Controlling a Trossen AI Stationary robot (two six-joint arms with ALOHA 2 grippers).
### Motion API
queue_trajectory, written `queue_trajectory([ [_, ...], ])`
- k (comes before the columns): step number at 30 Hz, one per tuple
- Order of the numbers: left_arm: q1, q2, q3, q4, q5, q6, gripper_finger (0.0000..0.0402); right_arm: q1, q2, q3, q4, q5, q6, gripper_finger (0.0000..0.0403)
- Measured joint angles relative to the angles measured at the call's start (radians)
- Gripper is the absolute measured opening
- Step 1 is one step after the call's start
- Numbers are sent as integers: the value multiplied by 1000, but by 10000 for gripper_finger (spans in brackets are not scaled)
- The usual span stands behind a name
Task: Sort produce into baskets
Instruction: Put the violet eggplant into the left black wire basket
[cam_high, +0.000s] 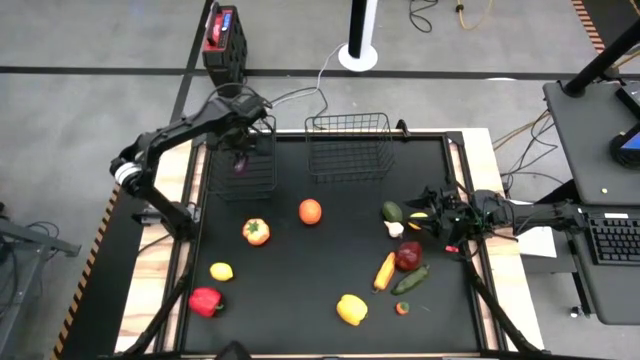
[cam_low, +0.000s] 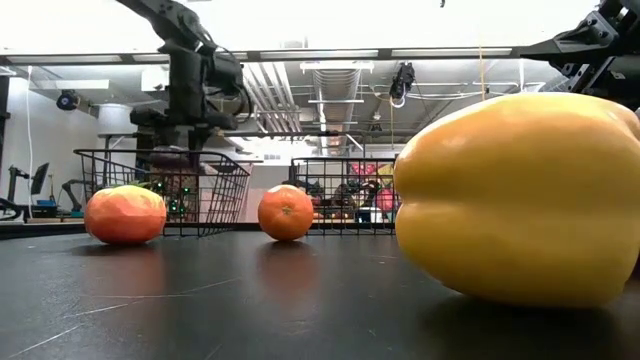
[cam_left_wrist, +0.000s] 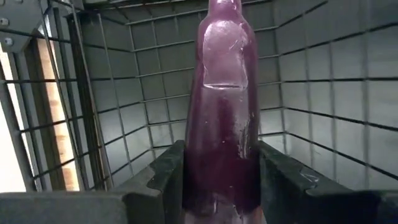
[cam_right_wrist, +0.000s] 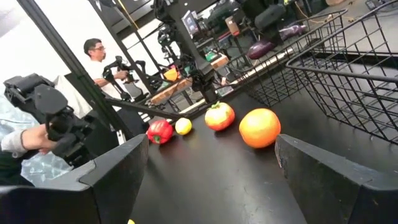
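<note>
My left gripper needs to let go of the purple eggplant near the middle of the narrower basket's bottom (cam_high: 239, 166).
My left gripper (cam_high: 241, 148) points down into the narrower basket (cam_high: 262, 178) at the table's far left. It is shut on a purple eggplant (cam_left_wrist: 221, 93), which also shows as a purple spot in the high view (cam_high: 240, 163). The wider basket (cam_high: 348, 146) stands to its right at the far edge. My right gripper (cam_high: 428, 216) rests open at the table's right side, with nothing between its fingers (cam_right_wrist: 112, 168). An avocado (cam_high: 392, 211) and garlic (cam_high: 395, 229) lie beside it. An orange (cam_high: 310, 211), a lemon (cam_high: 221, 271) and peppers lie loose on the mat. My left gripper pinches the eggplant's middle (cam_left_wrist: 217, 180) between its two fingers (cam_left_wrist: 166, 174). The fingers come from above, pointing down, and lie across the eggplant. The eggplant reaches past the fingertips, held about level between the basket's walls. It does not touch the floor.
On the black mat lie an orange-red tomato, a red pepper (cam_high: 205, 301), a yellow pepper (cam_high: 351, 309), a carrot (cam_high: 385, 271), a cucumber (cam_high: 410, 279) and a dark red fruit (cam_high: 408, 256). A person (cam_right_wrist: 93, 53) stands beyond the table.
</note>
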Motion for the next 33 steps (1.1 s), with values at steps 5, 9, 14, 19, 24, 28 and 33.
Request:
queue_trajectory([
  [5, 22, 36, 0, 2, 19, 13, 138, 0, 0, 0, 0, 0, 0, 343],
  [9, 28, 67, 0, 4, 18, 27, 138, 0, 0, 0, 0, -1, 0, 343],
  [14, 28, 96, 0, 10, 19, 45, 138, 0, 0, 0, -1, -1, 0, 343],
  [19, 38, 117, 0, 12, 18, 65, 138, 0, 0, 0, -1, -2, 2, 343],
  [24, 42, 138, 0, 24, 18, 78, 138, 0, 0, 0, -1, -2, 2, 343],
  [28, 44, 150, 0, 35, 17, 86, 138, 0, 0, 0, -1, -2, 2, 343],
  [33, 48, 178, 0, 44, 16, 90, 138, 0, 0, 0, -2, -2, 2, 343],
])
